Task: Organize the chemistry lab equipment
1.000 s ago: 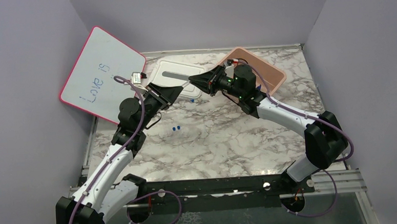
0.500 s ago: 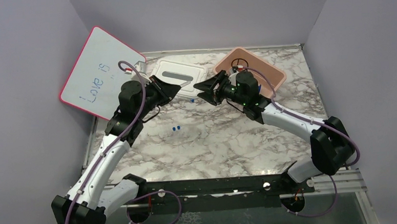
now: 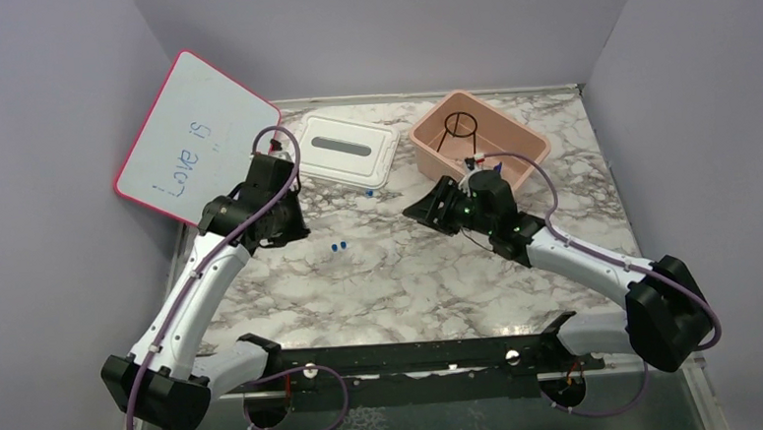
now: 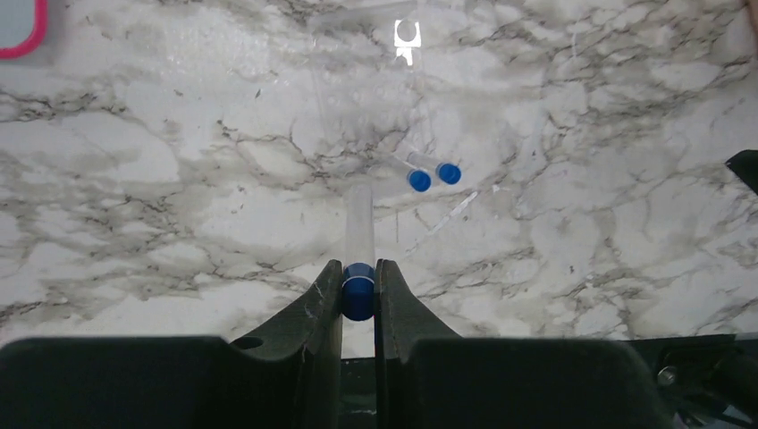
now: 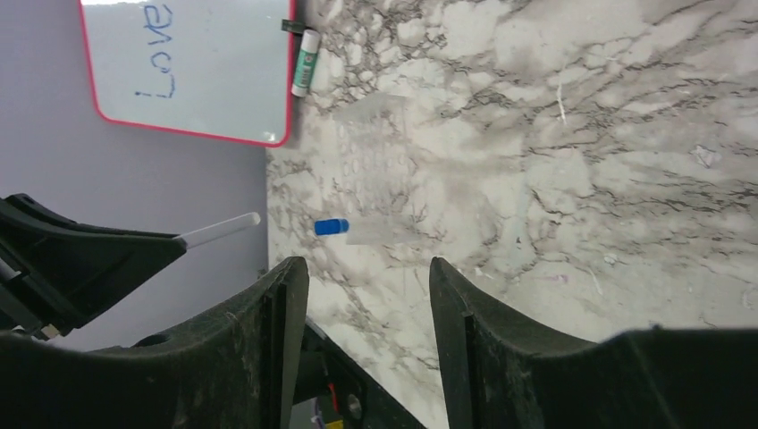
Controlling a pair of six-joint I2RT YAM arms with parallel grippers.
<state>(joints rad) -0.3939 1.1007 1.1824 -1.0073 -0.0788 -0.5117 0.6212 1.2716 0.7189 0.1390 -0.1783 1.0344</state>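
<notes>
Next, my left gripper lets go of the glass tube in the clear rack (image 3: 325,251) (image 4: 388,189), beside the blue-capped tubes on the whiteboard's side.
My left gripper (image 4: 359,268) is shut on the blue cap of a clear glass tube (image 4: 359,219), which sticks out ahead of the fingers above the marble. From above, that gripper (image 3: 289,225) hangs left of two blue-capped tubes (image 3: 338,247), which stand in a clear rack on the table (image 4: 420,179). My right gripper (image 5: 368,268) is open with nothing between its fingers. It hovers mid-table (image 3: 422,211), near the front of the pink bin (image 3: 527,148). A black wire ring stand (image 3: 462,127) stands inside the bin. The same two blue-capped tubes (image 5: 332,227) lie ahead of the right fingers.
A white lid (image 3: 344,148) lies at the back centre with a small blue piece (image 3: 369,192) by its edge. The pink-framed whiteboard (image 3: 196,136) leans at the left wall, a marker (image 5: 306,61) beside it. A small white glare shows on a clear rack further out.
The left arm has drawn back from the white lid toward the left with the tube in its grip. The right gripper opened and pulled away from the bin toward the table's middle.
</notes>
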